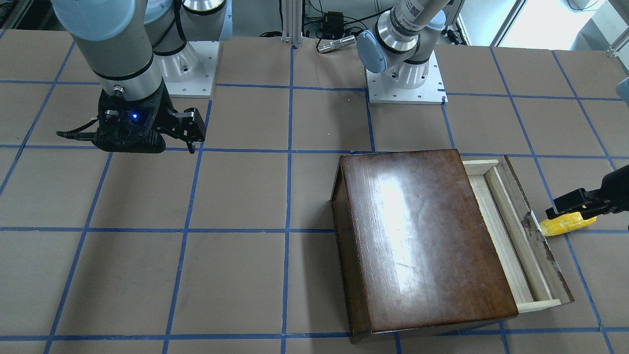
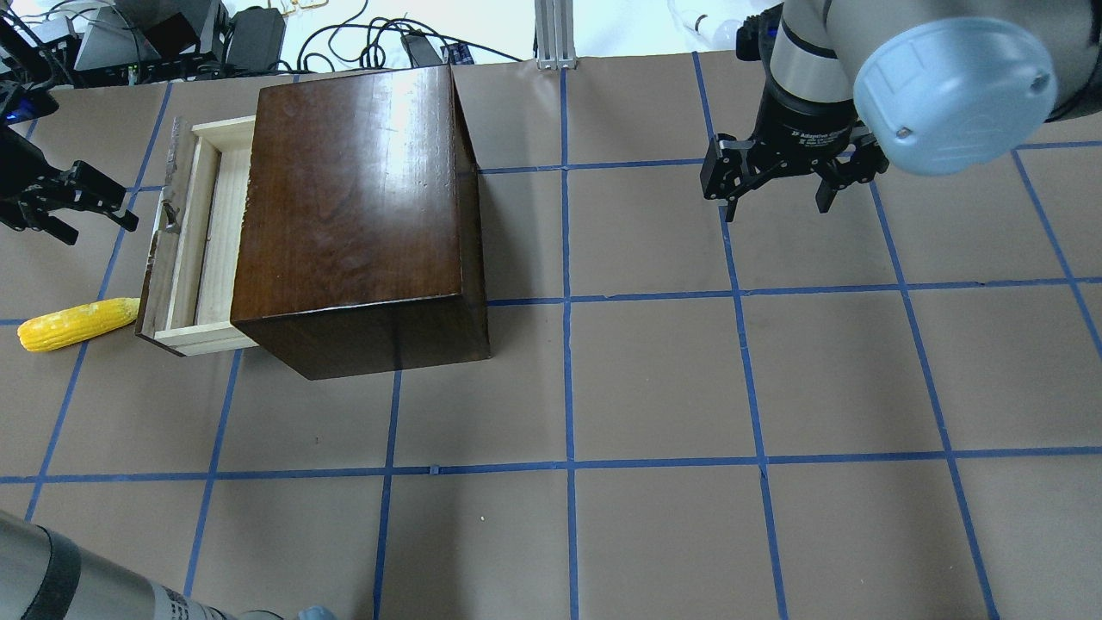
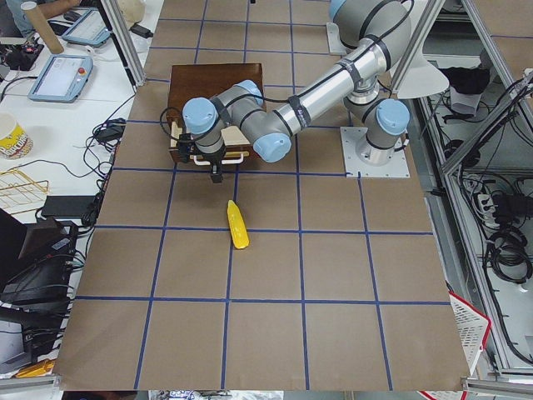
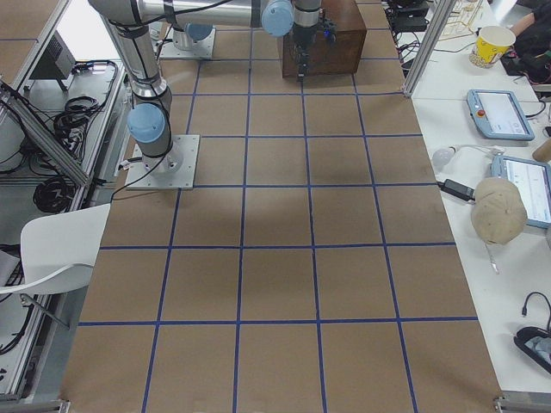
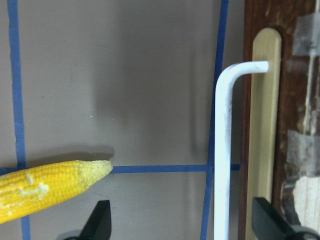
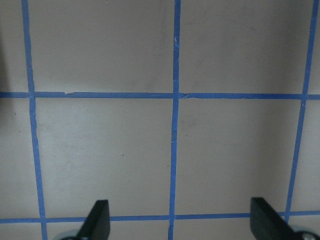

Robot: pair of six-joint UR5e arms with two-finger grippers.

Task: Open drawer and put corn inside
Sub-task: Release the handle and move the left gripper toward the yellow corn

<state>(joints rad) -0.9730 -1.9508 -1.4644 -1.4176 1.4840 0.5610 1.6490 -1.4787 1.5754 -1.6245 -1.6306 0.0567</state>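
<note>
The robot's left gripper should next go to the yellow corn and close on its thicker end (image 1: 584, 221) (image 5: 11, 204), the one away from the drawer's white handle.
The drawer (image 2: 219, 224) of pale wood stands partly pulled out of the dark-brown box (image 2: 353, 198), its chipped front panel (image 5: 300, 125) and white handle (image 5: 222, 150) facing outward. The yellow corn (image 2: 77, 323) lies on the table just outside the drawer front; it also shows in the front view (image 1: 567, 226) and the left wrist view (image 5: 45, 187). My left gripper (image 2: 95, 220) is open and empty, hovering in front of the drawer, the corn's tip beside its left finger (image 5: 100, 220). My right gripper (image 2: 775, 202) is open and empty, far from the box.
The table is brown paper with a grid of blue tape. The two arm bases (image 1: 405, 83) stand at the robot's edge. Cables and gear (image 2: 172, 34) lie beyond the table behind the box. Under the right gripper (image 6: 182, 222) there is bare table.
</note>
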